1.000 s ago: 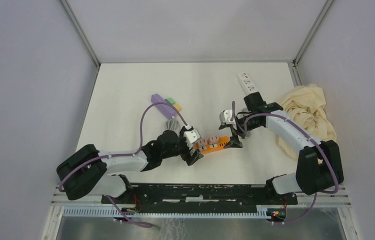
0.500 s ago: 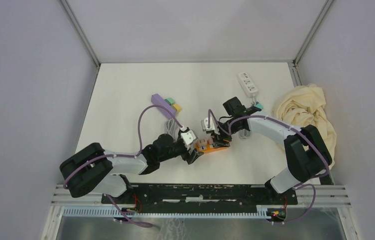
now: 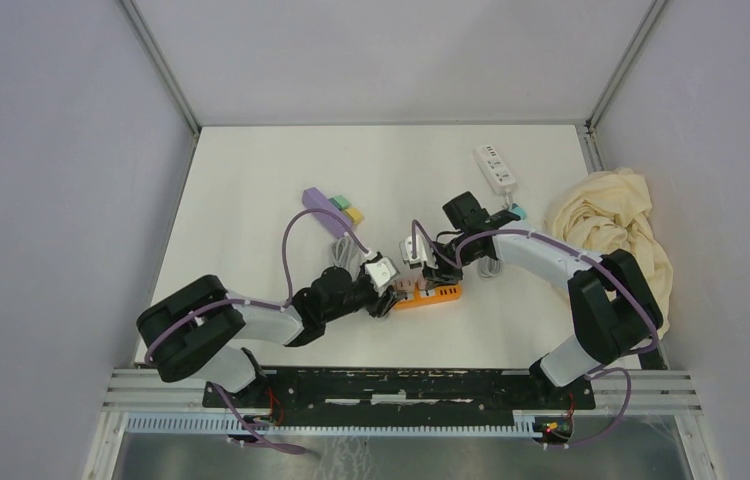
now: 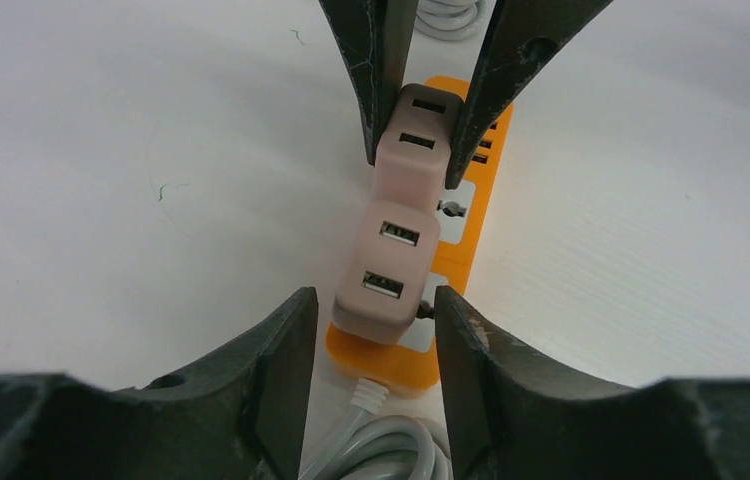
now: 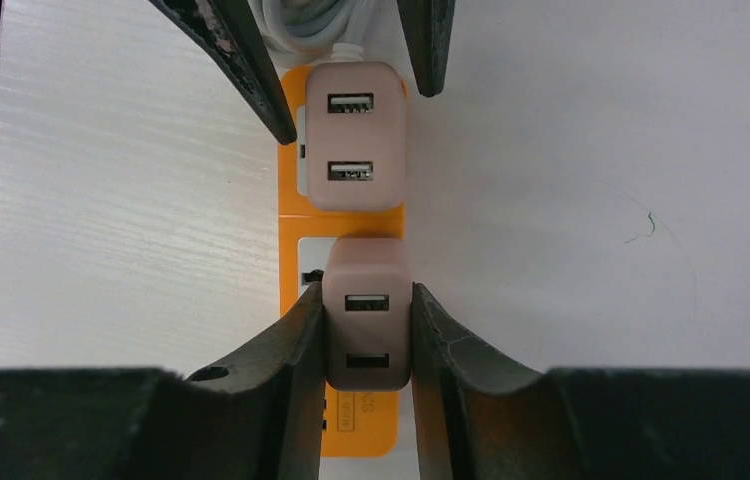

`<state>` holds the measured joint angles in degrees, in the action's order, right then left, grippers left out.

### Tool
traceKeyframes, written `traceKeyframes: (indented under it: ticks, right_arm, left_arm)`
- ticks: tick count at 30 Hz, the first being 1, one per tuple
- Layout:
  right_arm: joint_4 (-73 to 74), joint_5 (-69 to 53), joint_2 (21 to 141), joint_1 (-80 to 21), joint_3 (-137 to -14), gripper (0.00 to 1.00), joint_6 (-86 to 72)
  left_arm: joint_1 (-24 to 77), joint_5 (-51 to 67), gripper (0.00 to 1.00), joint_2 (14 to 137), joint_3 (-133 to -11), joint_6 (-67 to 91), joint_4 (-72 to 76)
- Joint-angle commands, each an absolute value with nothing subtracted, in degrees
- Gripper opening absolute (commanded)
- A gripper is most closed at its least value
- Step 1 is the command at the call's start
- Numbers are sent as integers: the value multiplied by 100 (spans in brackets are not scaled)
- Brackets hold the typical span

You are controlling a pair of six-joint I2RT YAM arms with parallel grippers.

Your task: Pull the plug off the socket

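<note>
My right gripper is going to let go of the pinkish-beige plug, now still in the power strip, on the white table [image 3: 467, 226] next to the coiled cable of the white power strip.
The socket is an orange power strip [image 3: 439, 293] lying flat on the white table, with two pinkish-beige USB plugs in it. My right gripper [image 5: 366, 300] is shut on the plug [image 5: 368, 325] farther from the cable, its pads pressed on both sides. The other plug [image 4: 383, 270] sits at the cable end. My left gripper [image 4: 373, 300] straddles that plug and the strip's end, jaws partly closed, with a narrow gap showing on the left side. The strip's grey cable [image 4: 391, 450] coils under the left gripper. In the left wrist view the right fingers [image 4: 371, 70] clamp the far plug [image 4: 416, 140].
A white power strip [image 3: 494, 168] lies at the back right, a crumpled cream cloth [image 3: 611, 235] beside it at the right edge. A purple strip [image 3: 323, 203] with green and yellow plugs lies at centre left. Both arms meet over the table's middle.
The right arm swung left onto the orange strip and shut on the far plug. The left jaws narrowed around the strip's cable end, and the strip shifted slightly.
</note>
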<state>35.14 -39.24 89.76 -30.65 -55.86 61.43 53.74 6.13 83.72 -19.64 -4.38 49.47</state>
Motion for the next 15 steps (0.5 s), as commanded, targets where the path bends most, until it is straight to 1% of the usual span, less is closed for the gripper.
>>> traceKeyframes:
  ticks: [1,4,5,10,12,13,15]
  right_arm:
    - [3732,-3988,8960,-3086,-5870,21,6286]
    - [3834,-3986,9008,-3089,-5958,15,6286]
    - [3855,-3971,9032,-3093,-5994,14,6261]
    - [3904,-3869,9107,-3086,-6150,8,6086]
    - [4093,-3933,9124,-3086,-6207,5,6213]
    - [4232,-4031,9104,-3089,-6215,3,6338]
    - [4483,-4317,9031,-3178,-6163,0,6683]
  left_arm:
    - [5365,751,49,8517,-2206,-660,5244]
    - [5355,785,28,8562,-2251,-708,5095]
    - [5351,795,24,8555,-2253,-711,5052]
    - [5331,858,12,8494,-2191,-755,4889]
    - [5311,879,5,8492,-2171,-764,4878]
    - [5306,889,3,8501,-2171,-765,4878]
    - [5295,902,3,8536,-2187,-765,4880]
